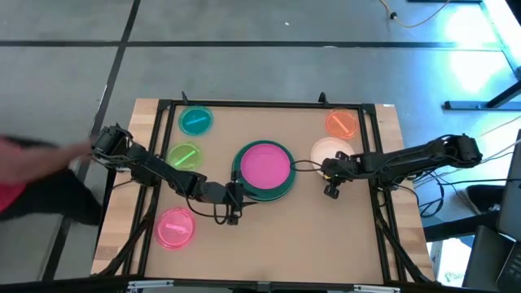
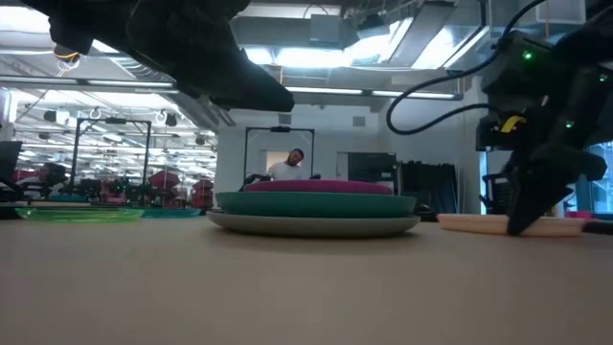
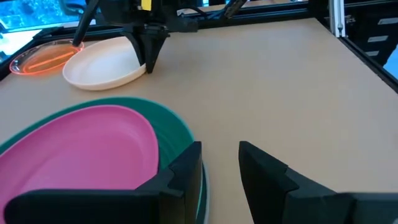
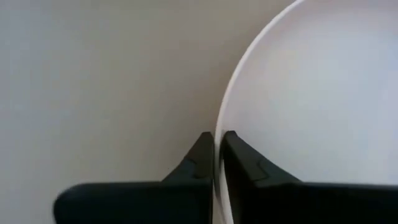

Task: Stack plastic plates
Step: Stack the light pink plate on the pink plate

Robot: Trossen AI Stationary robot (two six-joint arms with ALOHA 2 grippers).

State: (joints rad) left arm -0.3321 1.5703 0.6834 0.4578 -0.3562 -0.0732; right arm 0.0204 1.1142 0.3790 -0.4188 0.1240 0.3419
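The robot's right gripper will set the cream plate down on the magenta plate atop the mid-table stack [image 1: 266, 166].
A stack stands mid-table: a grey plate [image 2: 311, 226] at the bottom, a teal-green plate [image 1: 285, 189] on it, a magenta plate [image 1: 264, 165] on top. The cream plate [image 1: 328, 149] lies to the right of the stack, with the small orange plate [image 1: 342, 123] beyond it. The small teal plate [image 1: 195, 121], green plate [image 1: 185, 155] and pink plate [image 1: 175, 227] lie on the left. No dark slate plate shows. My right gripper [image 4: 216, 144] is shut on the cream plate's near edge. My left gripper [image 3: 221, 163] hangs open beside the stack's near left edge, touching nothing. My right gripper pinches the cream plate's rim [image 4: 219, 121] at its near edge, one finger inside the plate and one outside. The fingers [image 2: 525, 218] come from above, pointing down. The plate [image 2: 498, 223] lies flat, low on the table.
A black frame [image 1: 269, 103] borders the table's far and side edges. Bare tabletop [image 1: 309, 240] stretches along the near side. A blurred person in red [image 1: 24, 183] is at the table's left; another person [image 2: 292, 165] stands far behind in the room.
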